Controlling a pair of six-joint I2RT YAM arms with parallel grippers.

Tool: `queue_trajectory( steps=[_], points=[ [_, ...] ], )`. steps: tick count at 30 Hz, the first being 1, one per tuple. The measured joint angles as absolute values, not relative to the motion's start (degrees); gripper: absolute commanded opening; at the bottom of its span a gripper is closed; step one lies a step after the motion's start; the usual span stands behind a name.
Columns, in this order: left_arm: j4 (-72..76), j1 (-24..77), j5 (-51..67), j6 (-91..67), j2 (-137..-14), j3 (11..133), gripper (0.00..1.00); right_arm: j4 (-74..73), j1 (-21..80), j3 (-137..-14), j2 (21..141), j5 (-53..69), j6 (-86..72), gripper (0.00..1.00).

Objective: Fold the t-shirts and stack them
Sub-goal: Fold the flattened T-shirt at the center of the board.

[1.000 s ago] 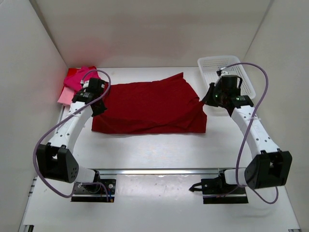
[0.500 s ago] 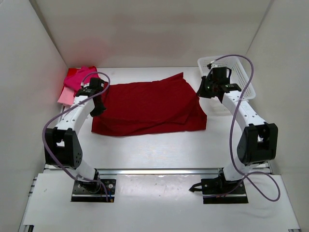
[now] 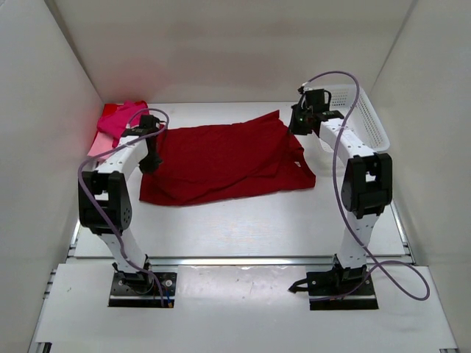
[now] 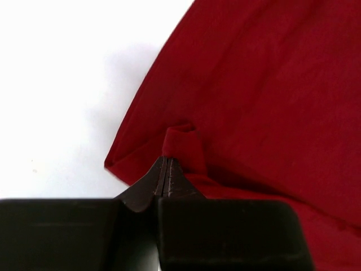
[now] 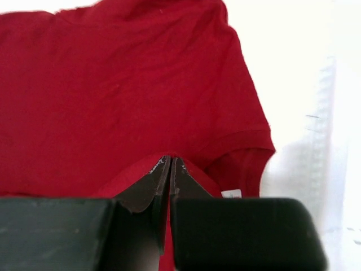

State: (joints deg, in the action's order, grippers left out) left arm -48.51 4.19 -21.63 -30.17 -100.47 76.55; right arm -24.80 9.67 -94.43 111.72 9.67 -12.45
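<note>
The bunched cloth in my left gripper is inside the crimson t-shirt's corner, so that gripper should open, grab the t-shirt's outer corner (image 4: 116,165) and pull it tight.
The large dark crimson t-shirt (image 3: 221,162) lies spread on the white table. My left gripper (image 3: 149,158) is shut on a pinch of its left edge; the left wrist view shows the cloth (image 4: 271,84) bunched at the closed fingertips (image 4: 165,161). My right gripper (image 3: 296,126) is shut on the shirt's right side and holds it raised; the right wrist view shows the crimson cloth (image 5: 113,90) and a sleeve below the closed fingertips (image 5: 170,159). The hot pink shirt (image 3: 121,118) and the pale pink shirt (image 3: 98,149) lie piled at the far left.
A white plastic mesh basket (image 3: 353,110) stands at the far right, just behind the right arm. White walls close in the table on the left, back and right. Purple cables loop off both arms.
Both arms have stretched away from their bases toward the back. The right gripper moved back and left, dragging the shirt's right edge with it. The left gripper shifted slightly back along the shirt's left edge.
</note>
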Motion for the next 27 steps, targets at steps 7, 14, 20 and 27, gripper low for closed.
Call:
queue_trajectory(
  steps=[7, 14, 20, 27],
  points=[
    [-46.4, 2.4, -21.9, -29.8, -104.4, 78.2, 0.23, -26.0, 9.7, -96.9, 116.6, 8.8, -13.3, 0.04],
    [-44.5, 1.0, -21.7, -28.9, -102.1, 77.4, 0.99, -27.5, 9.2, -97.7, 114.8, 9.1, -14.0, 0.37],
    [-42.8, 1.0, -21.1, -27.9, -92.2, 69.7, 0.33, -27.3, 9.4, -92.5, 105.5, 10.6, -14.4, 0.00],
    [-41.3, -1.6, -16.9, -25.0, -89.3, 59.6, 0.62, -25.0, 9.8, -74.4, 87.3, 14.7, -15.7, 0.00]
  ],
)
